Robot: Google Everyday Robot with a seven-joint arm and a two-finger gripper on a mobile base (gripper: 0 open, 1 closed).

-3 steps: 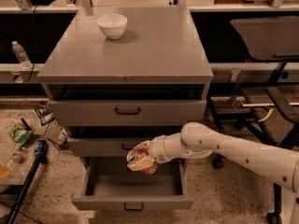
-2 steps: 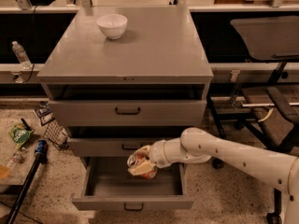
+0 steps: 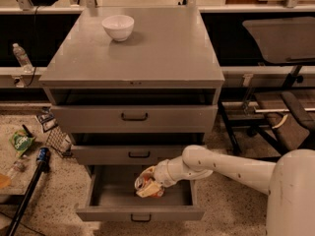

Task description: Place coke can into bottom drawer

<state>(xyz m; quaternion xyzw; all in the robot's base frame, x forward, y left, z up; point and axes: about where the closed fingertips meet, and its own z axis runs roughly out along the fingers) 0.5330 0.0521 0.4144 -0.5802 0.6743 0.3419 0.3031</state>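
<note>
The coke can will leave my gripper on the bottom drawer's inside [image 3: 146, 192], where I should let go of it a little behind the black handle.
The bottom drawer [image 3: 140, 213] of the grey cabinet is pulled open, its small black handle on the front panel. My gripper [image 3: 147, 186] reaches in from the right, over the drawer's open cavity. It is shut on the coke can [image 3: 145, 183], a red-orange can with a silver end facing left, held tilted on its side just above the drawer's inside. The fingers cover part of the can.
A white bowl [image 3: 118, 27] stands on the cabinet top [image 3: 162, 48]. The two upper drawers [image 3: 134, 117] are closed. A water bottle [image 3: 21, 57] stands on a ledge at left. A green bag [image 3: 19, 142] and a black pole [image 3: 27, 193] lie on the floor at left. A black chair [image 3: 285, 112] is at right.
The gripper with the can has moved slightly lower and further over the open bottom drawer. Nothing else has moved.
</note>
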